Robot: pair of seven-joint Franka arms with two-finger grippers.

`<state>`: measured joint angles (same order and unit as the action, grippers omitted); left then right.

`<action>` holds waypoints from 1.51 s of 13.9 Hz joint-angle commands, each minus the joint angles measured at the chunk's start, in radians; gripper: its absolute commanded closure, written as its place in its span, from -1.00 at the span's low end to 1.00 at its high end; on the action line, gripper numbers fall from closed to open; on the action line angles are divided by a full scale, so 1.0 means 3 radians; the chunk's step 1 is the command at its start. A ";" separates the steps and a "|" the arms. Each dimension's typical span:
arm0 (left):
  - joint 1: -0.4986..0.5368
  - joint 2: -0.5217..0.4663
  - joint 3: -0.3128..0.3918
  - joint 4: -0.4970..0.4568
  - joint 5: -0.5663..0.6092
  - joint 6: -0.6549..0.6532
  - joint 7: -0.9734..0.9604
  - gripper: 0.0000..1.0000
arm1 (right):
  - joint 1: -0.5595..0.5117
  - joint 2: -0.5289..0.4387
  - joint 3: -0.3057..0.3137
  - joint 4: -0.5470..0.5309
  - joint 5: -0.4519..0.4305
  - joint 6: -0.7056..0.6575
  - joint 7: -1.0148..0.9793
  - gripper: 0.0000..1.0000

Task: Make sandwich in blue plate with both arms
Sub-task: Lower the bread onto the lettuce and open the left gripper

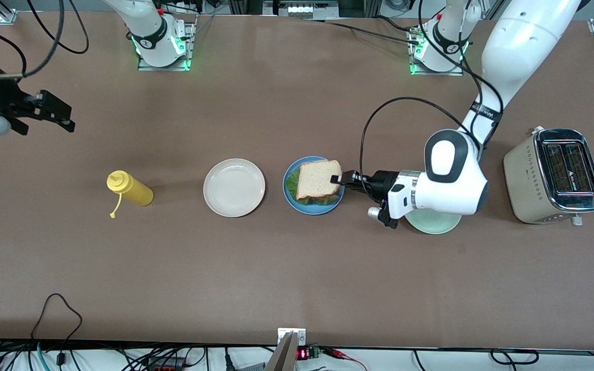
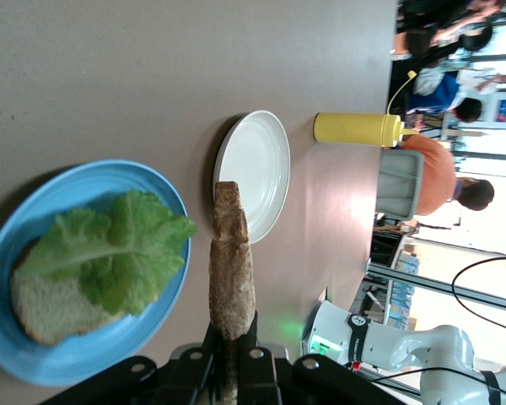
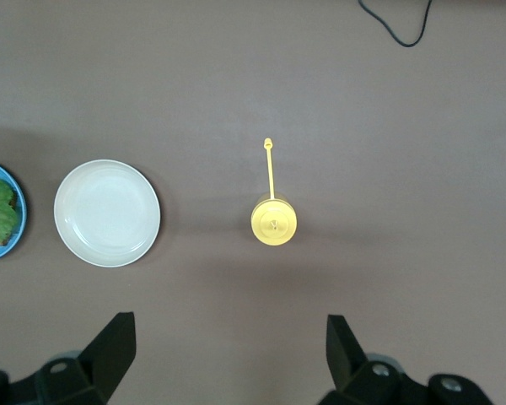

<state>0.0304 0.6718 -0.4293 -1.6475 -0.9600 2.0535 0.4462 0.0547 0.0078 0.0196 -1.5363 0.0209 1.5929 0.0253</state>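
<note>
The second toast slice is in line for the blue plate. Next, I let go of it with my left gripper on top of the green lettuce leaf (image 1: 317, 183) (image 2: 99, 272) in that plate.
The blue plate (image 1: 289, 195) sits mid-table with a toast slice (image 2: 49, 309) and a green lettuce leaf (image 1: 292, 181) on it. My left gripper (image 1: 336, 179) is shut on the edge of a second toast slice (image 1: 319, 179) and holds it level over the lettuce and plate. In the left wrist view the held slice (image 2: 232, 270) shows edge-on between the fingers of the left gripper (image 2: 234, 359), with the lettuce (image 2: 118, 253) and plate (image 2: 34, 364) below. My right gripper (image 1: 44, 123) is open and empty, up over the table at the right arm's end, and it also shows in the right wrist view (image 3: 228, 346).
A cream-white plate (image 1: 234, 187) lies beside the blue plate toward the right arm's end, then a yellow squeeze bottle (image 1: 131, 189) standing upright. A mint-green plate (image 1: 433, 222) lies partly under the left wrist. A toaster (image 1: 555, 175) stands at the left arm's end.
</note>
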 commanded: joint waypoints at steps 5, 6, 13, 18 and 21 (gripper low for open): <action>-0.0106 0.0123 -0.0011 -0.0445 -0.0686 0.0477 0.0901 0.99 | 0.0043 -0.0149 -0.0009 -0.0141 -0.0156 0.0023 0.0156 -1.00; -0.0096 0.0123 -0.0011 -0.0491 -0.0686 0.0477 0.0906 0.98 | 0.0053 -0.0144 -0.0009 -0.0130 -0.0151 0.0028 0.0156 -1.00; -0.0060 0.0190 0.0076 -0.0501 -0.0635 0.0477 0.0906 -0.99 | 0.0043 -0.0118 -0.0009 -0.0074 -0.0156 0.0003 0.0136 -1.00; -0.0040 0.0057 0.0214 -0.0506 -0.0192 0.0442 0.0860 -1.00 | 0.0027 -0.0077 -0.0014 -0.0069 -0.0172 0.0008 0.0095 -1.00; 0.0062 -0.0050 0.0245 -0.0501 0.0259 0.0350 0.0845 -1.00 | -0.0003 -0.0041 -0.0040 -0.0064 -0.0111 0.0049 0.0095 -1.00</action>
<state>0.0297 0.7043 -0.3632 -1.7811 -0.9442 2.1907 0.6934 0.0592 -0.0114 0.0132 -1.5625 -0.0155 1.6001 0.0503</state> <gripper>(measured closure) 0.044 0.000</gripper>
